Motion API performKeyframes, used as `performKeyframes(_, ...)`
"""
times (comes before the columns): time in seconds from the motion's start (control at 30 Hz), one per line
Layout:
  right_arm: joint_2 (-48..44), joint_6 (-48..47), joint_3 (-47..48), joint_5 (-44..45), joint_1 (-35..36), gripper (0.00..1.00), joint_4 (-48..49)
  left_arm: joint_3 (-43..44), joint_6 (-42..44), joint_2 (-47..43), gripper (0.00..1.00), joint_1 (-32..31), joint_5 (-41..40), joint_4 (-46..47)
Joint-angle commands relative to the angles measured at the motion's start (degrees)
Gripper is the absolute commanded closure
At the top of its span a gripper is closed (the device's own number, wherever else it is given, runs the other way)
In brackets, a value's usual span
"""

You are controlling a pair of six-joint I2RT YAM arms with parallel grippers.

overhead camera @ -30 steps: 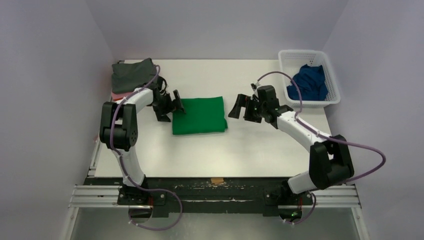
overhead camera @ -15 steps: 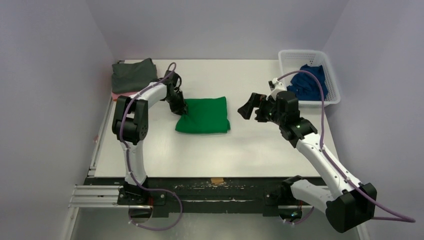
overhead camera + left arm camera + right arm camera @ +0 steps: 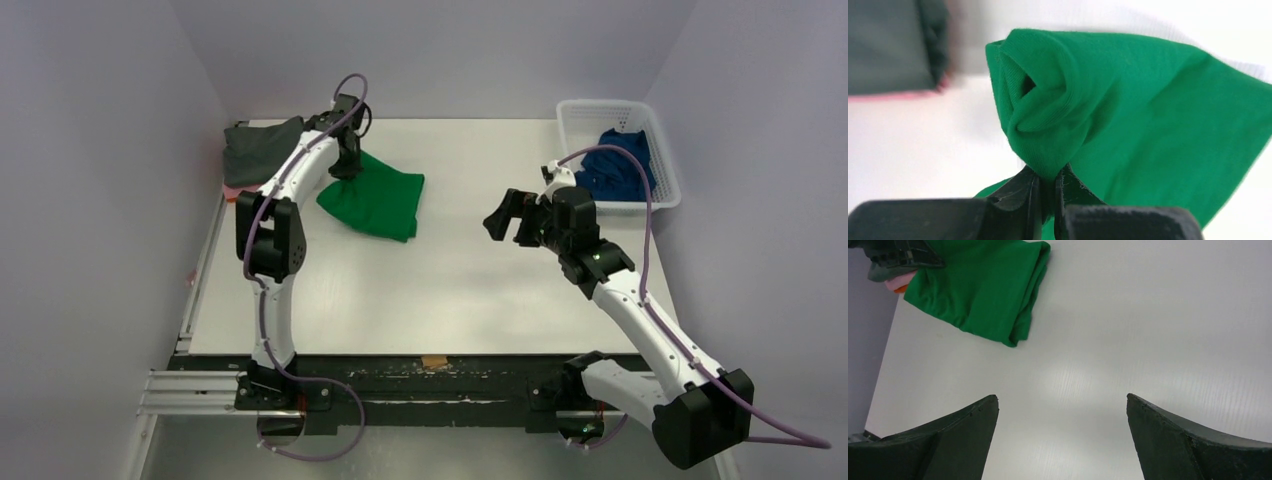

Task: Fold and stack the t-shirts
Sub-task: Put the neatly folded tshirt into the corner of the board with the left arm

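Next, my left gripper lets go of the green t-shirt on top of the folded dark grey t-shirt (image 3: 267, 144) (image 3: 878, 45).
A folded bright green t-shirt (image 3: 378, 200) hangs partly lifted at the back left of the table, its left corner pinched in my left gripper (image 3: 347, 165), which is shut on it. The left wrist view shows the bunched green t-shirt (image 3: 1128, 110) rising from between the gripper (image 3: 1047, 177) fingers. A dark grey t-shirt (image 3: 258, 150) lies folded at the far left on a pink one (image 3: 236, 190). A royal blue t-shirt (image 3: 620, 165) sits crumpled in the basket. My right gripper (image 3: 505, 218) hovers open over the table's middle right; in its wrist view the right gripper (image 3: 1062, 402) holds nothing and the green t-shirt (image 3: 983, 290) lies ahead.
A white lattice basket (image 3: 662, 140) stands at the back right corner. The table (image 3: 470, 290) is white, walled on left, back and right. The pile of folded shirts sits by the left wall, its edge also in the left wrist view (image 3: 893, 45).
My left gripper closed on the green t-shirt's left corner and has lifted and dragged it back and left toward the grey pile. The right arm drew back to the right and stays open.
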Motion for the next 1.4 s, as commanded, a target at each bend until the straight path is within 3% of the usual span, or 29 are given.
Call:
performKeyframes(0.0,-0.1,-1.9,-0.96,3.27,-0.22,0.01,3.5,12.34,6.73,2.51,1.0,1.72,-8.3,-4.42)
performKeyframes(0.23,-0.34,-2.37,-1.98,6.2,-0.25,0.01,5.87,25.56,11.21,4.0,1.0,5.18,-7.83,-7.08)
performKeyframes(0.5,2.16,-3.03,-1.27,7.19,-0.21,0.01,6.31,33.65,16.55,2.49,1.0,8.97,-2.94,-4.98)
performKeyframes(1.1,5.36,-2.54,-0.14,6.27,-0.17,0.01,5.97,37.9,16.39,-3.4,1.0,19.48,7.57,-3.56)
performKeyframes(1.37,7.91,-2.45,0.83,7.23,-0.21,0.01,5.25,36.53,18.25,0.95,1.0,23.69,10.83,-0.83)
